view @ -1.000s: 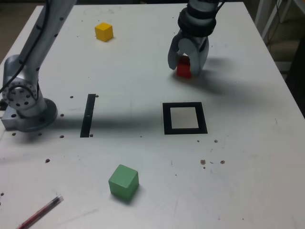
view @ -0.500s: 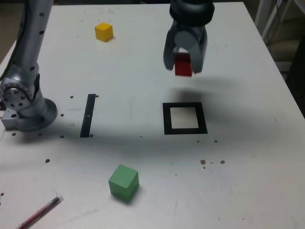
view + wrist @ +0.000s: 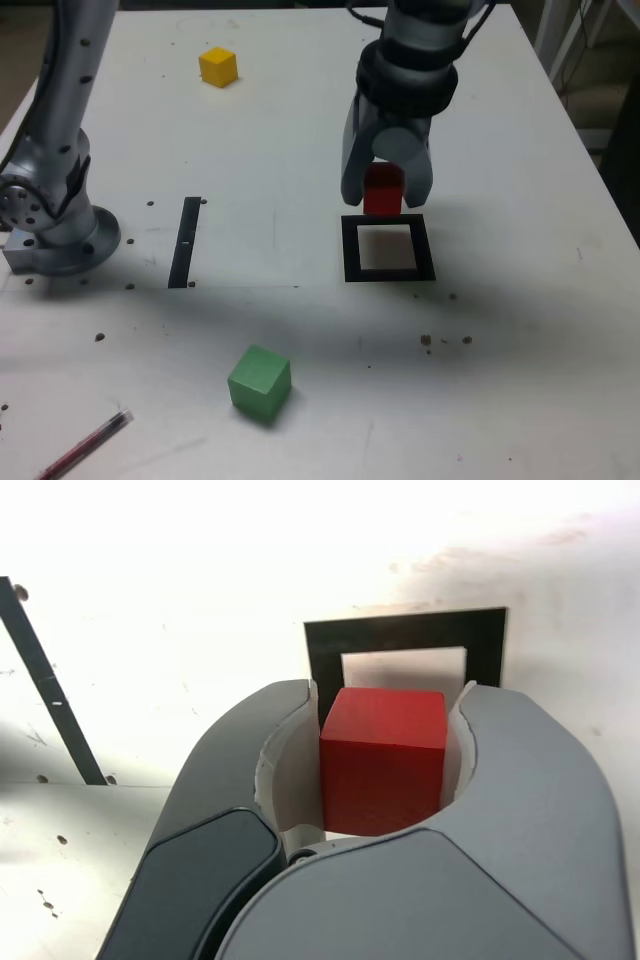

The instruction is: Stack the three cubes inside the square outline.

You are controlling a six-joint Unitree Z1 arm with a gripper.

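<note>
The red cube will go down from my gripper inside the square outline [image 3: 378, 241] [image 3: 386, 722], close to the outline's side that faces the narrow black strip.
My gripper [image 3: 386, 196] is shut on the red cube [image 3: 383, 190] and holds it in the air just above the far edge of the square outline [image 3: 388, 248]. The wrist view shows the red cube [image 3: 382, 758] clamped between both jaws, with the square outline [image 3: 405, 640] just beyond it. The yellow cube [image 3: 218, 67] rests at the far side of the table toward the exterior view's left. The green cube [image 3: 259, 381] sits near the front, left of the outline in the exterior view.
A narrow black strip [image 3: 186, 241] lies left of the outline in the exterior view. The arm's base [image 3: 55, 225] stands at the left edge. A red pen [image 3: 85, 446] lies at the front left corner. Small dark specks dot the white table [image 3: 520, 380].
The gripper has carried the red cube off the table at the far side, up and toward the front, to just above the outline's far edge.
</note>
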